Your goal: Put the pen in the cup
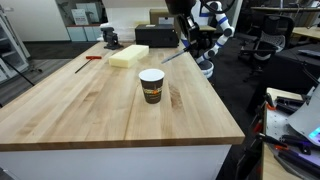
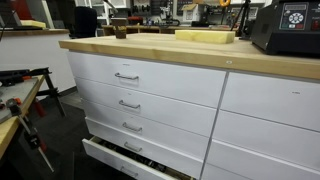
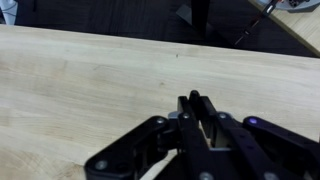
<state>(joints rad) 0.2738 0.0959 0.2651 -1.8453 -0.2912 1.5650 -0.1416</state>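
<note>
My gripper is to release the pen inside the white rim of the paper cup (image 1: 151,77) and leave it leaning there.
The paper cup (image 1: 151,85), with a white rim and a dark brown band, stands upright near the middle of the wooden table (image 1: 90,110). My gripper (image 1: 188,47) hangs above the table's far right edge, behind and to the right of the cup. It is shut on the thin pen (image 1: 173,57), which sticks out slanting down toward the cup. In the wrist view the jaws (image 3: 193,108) are closed with the dark pen (image 3: 192,99) between them, over bare wood. The cup is out of the wrist view.
A pale yellow block (image 1: 127,56) lies behind the cup, also seen in an exterior view (image 2: 205,36). A red slender tool (image 1: 92,58) lies at the far left. A black box (image 1: 155,35) stands at the back. The lowest drawer (image 2: 130,158) is open.
</note>
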